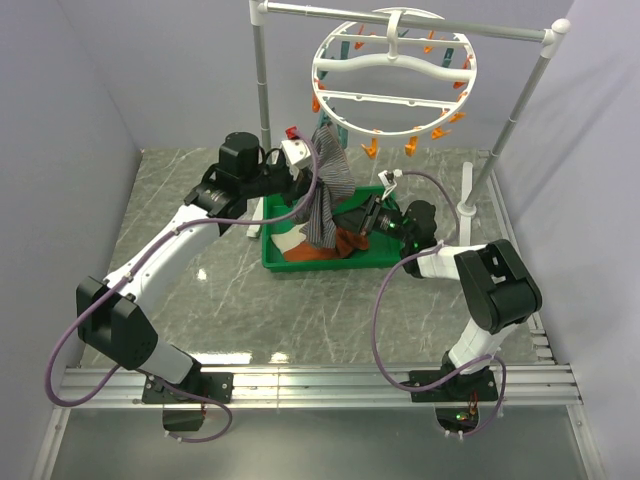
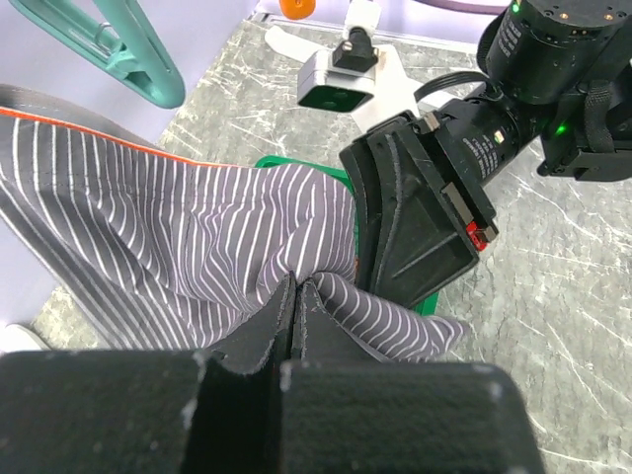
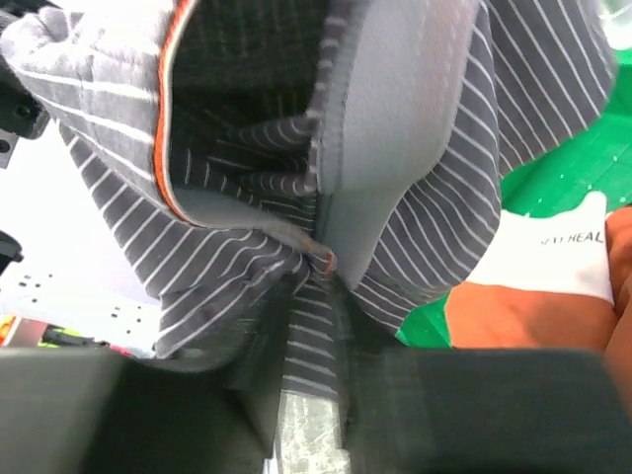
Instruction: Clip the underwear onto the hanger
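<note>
I am pinching the underwear with my right gripper at the gathered low point of its orange-edged waistband, so next I open it and take the waistband's edge nearer my left gripper (image 3: 161,163).
The underwear (image 1: 326,188), grey with fine stripes, hangs above the green tray (image 1: 300,266), lifted by my left gripper (image 1: 303,158). In the left wrist view that gripper (image 2: 295,293) is shut on a fold of the striped underwear (image 2: 188,247). My right gripper (image 1: 358,216) reaches in from the right at the cloth's lower part. In its own view the right gripper (image 3: 316,301) has a strip of the underwear (image 3: 237,197) pinched between its blurred fingers. The white ring hanger (image 1: 395,68) with orange and teal clothespins hangs from the rail above and behind.
The tray holds an orange-rust garment (image 1: 345,247) with a white waistband (image 3: 548,259). The white-and-grey rack frame (image 1: 262,80) stands behind the tray, its right foot (image 1: 467,210) beside the right arm. A teal clothespin (image 2: 128,54) hangs close above the left gripper.
</note>
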### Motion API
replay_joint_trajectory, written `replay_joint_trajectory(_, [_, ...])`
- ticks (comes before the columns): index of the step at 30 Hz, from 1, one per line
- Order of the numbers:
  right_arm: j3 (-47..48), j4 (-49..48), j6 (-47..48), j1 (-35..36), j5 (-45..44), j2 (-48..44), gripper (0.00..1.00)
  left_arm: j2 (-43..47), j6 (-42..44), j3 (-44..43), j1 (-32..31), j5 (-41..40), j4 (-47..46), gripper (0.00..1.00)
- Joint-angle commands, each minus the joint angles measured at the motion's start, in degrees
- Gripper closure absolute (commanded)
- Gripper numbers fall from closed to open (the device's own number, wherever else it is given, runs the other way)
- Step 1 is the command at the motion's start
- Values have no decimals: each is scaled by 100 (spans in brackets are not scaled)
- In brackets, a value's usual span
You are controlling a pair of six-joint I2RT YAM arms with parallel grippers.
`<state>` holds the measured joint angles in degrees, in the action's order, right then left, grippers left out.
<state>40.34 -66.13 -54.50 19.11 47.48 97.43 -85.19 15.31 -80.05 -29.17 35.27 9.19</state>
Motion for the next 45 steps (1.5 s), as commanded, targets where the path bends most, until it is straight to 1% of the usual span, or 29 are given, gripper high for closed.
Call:
replay_joint_trajectory(1, [264, -383, 106, -13, 68, -57, 76, 292, -72, -11, 78, 270, -322, 100])
replay_joint_trajectory(2, [264, -348, 115, -30, 77, -83, 93, 301, -72, -2, 95, 288, -330, 100])
replay_joint_trajectory(3, [238, -313, 193, -48, 68, -127, 100, 310, -72, 16, 122, 297, -330, 100])
replay_joint_trajectory(10, [97, 512, 817, -276, 270, -864, 100, 336, 121, 209, 289, 402, -234, 100])
replay_joint_trajectory(11, [97, 870, 940, -329, 288, -961, 100, 345, 95, 235, 315, 480, -286, 100])
replay_joint_trajectory(13, [106, 1232, 1397, -321, 270, -1128, 100, 336, -36, 236, 341, 586, -356, 100])
replay_joint_trajectory(14, [115, 1443, 1503, -312, 253, -1121, 96, 310, -63, 218, 342, 700, -391, 100])
replay_joint_trajectory(15, [89, 1393, 1486, -303, 261, -1042, 80, 310, -159, 166, 342, 744, -427, 100])
replay_joint_trajectory(16, [-16, 1218, 1382, -303, 279, -981, 37, 301, -230, 130, 350, 788, -462, 100])
replay_joint_trajectory(17, [-69, 799, 1268, -303, 244, -919, 24, 275, -291, 104, 342, 885, -488, 100])
replay_joint_trajectory(18, [-122, 647, 1171, -294, 200, -832, 18, 257, -388, 17, 350, 946, -497, 100])
replay_joint_trajectory(19, [-183, 549, 1178, -294, 148, -787, 16, 240, -432, -19, 359, 1017, -497, 100])
replay_joint_trajectory(22, [-193, 259, 1056, -285, 138, -586, 16, 239, -590, -98, 368, 1184, -558, 100])
replay_joint_trajectory(24, [-228, -145, 872, -285, 86, -497, 16, 248, -757, -107, 359, 1280, -620, 100])
replay_joint_trajectory(28, [-158, -453, 661, -172, 138, -357, 18, 248, -1108, -142, 368, 1360, -848, 100])
replay_joint_trajectory(36, [-17, -1578, -473, 75, 410, 92, 22, 187, -1495, -195, 359, 1439, -1121, 100])
replay_joint_trajectory(39, [53, -1772, -658, 163, 455, 154, 24, 134, -1496, -239, 359, 1430, -1182, 100])
replay_joint_trajectory(40, [71, -1781, -676, 198, 437, 162, 25, 125, -1696, -239, 359, 1439, -1200, 100])
replay_joint_trajectory(42, [123, -1851, -711, 251, 393, 197, 26, 116, -1742, -221, 359, 1431, -1253, 100])
replay_joint_trajectory(45, [255, -2044, -948, 277, 358, 311, 34, 116, -1742, -204, 359, 1430, -1236, 100])
